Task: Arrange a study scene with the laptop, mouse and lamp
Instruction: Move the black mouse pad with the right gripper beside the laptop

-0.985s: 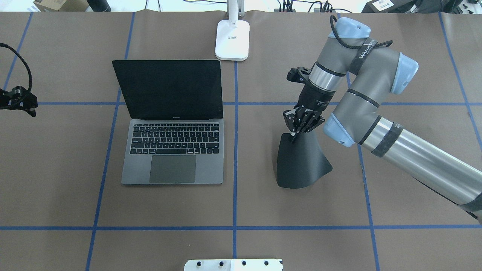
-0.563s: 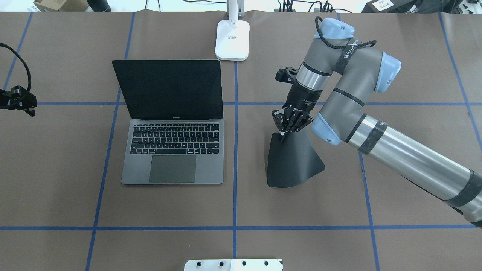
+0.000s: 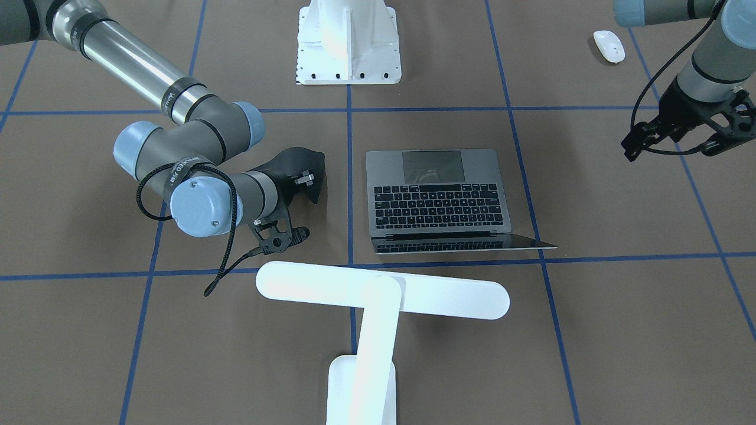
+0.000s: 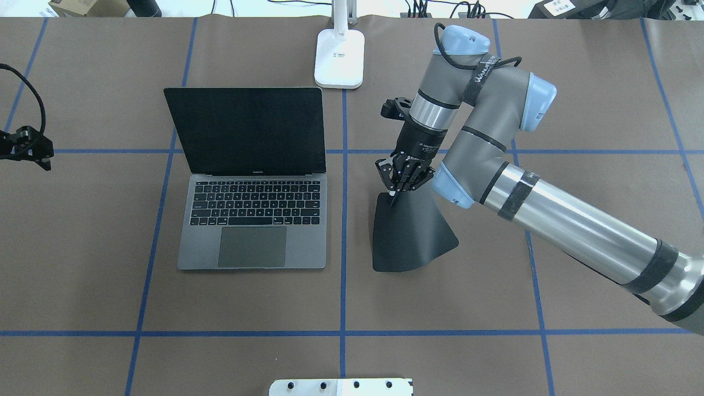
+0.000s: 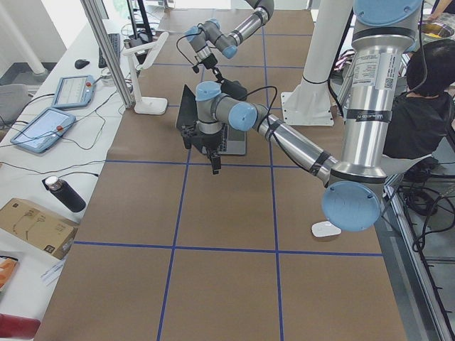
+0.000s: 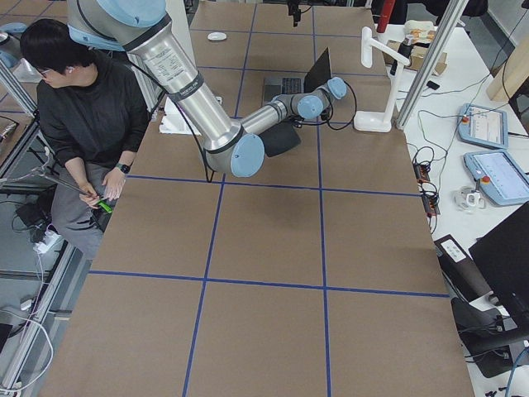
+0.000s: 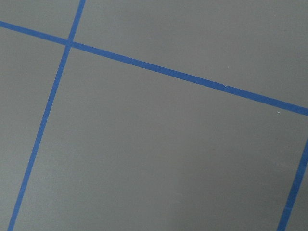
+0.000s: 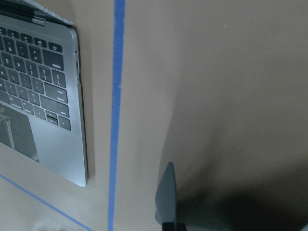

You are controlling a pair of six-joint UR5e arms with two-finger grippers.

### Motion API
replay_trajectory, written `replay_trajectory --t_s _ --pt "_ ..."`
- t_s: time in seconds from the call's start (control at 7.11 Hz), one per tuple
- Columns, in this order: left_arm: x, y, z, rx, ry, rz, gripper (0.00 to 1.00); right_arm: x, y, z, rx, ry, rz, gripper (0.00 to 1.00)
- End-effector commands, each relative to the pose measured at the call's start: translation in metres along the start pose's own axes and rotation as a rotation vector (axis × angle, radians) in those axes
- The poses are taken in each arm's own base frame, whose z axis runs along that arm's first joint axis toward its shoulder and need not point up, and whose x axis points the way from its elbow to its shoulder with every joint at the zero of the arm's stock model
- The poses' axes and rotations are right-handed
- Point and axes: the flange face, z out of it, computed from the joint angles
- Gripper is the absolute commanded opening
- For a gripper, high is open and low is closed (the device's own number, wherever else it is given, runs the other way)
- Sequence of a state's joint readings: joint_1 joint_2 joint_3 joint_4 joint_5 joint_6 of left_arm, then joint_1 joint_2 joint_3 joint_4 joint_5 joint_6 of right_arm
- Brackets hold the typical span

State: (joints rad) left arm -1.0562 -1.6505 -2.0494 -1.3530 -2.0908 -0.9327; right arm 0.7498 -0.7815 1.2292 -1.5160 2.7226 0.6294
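Note:
Next, my right gripper releases the black mousepad on the bare table across the blue tape line (image 3: 299,185) (image 8: 209,122) from the laptop. The mousepad now hangs curled beside the laptop.
The grey laptop (image 4: 252,220) stands open left of the table's middle, and its keyboard corner (image 8: 43,110) shows in the right wrist view. My right gripper (image 4: 397,187) is shut on the top edge of a black mousepad (image 4: 410,236), which hangs curled just right of the laptop with its lower edge near the table. The white lamp (image 3: 384,289) stands behind the laptop, its base (image 4: 339,58) at the far edge. The white mouse (image 3: 609,45) lies near the robot's side, by the left arm. My left gripper (image 4: 27,148) hovers at the far left over bare table; its jaw state is unclear.
A white bolted pedestal (image 3: 348,41) stands at the robot's side of the table. Blue tape lines (image 4: 344,247) grid the brown surface. A person (image 6: 83,107) sits beside the table's long edge. Tablets and cables lie on the side bench (image 6: 488,149).
My right arm has carried the hanging mousepad leftward, closer to the laptop. The left gripper, laptop and lamp have stayed put.

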Motion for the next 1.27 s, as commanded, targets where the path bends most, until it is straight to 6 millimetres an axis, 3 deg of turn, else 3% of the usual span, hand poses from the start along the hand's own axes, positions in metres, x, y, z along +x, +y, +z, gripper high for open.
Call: replay_trajectory --t_s 0.0,0.84,1.13 --pt "-0.001 -0.001 0.002 -0.003 -0.004 -0.004 1.0 -0.006 -0.009 0.01 -0.001 0.008 -0.012 0.0" --pt "-0.002 -0.002 0.004 0.001 -0.01 -0.005 1.0 -0.008 -0.027 0.021 0.024 0.066 -0.007 0.0" --pt "-0.003 -0.003 0.006 -0.003 -0.012 -0.007 1.0 0.0 -0.032 0.03 0.028 0.064 -0.026 0.0"
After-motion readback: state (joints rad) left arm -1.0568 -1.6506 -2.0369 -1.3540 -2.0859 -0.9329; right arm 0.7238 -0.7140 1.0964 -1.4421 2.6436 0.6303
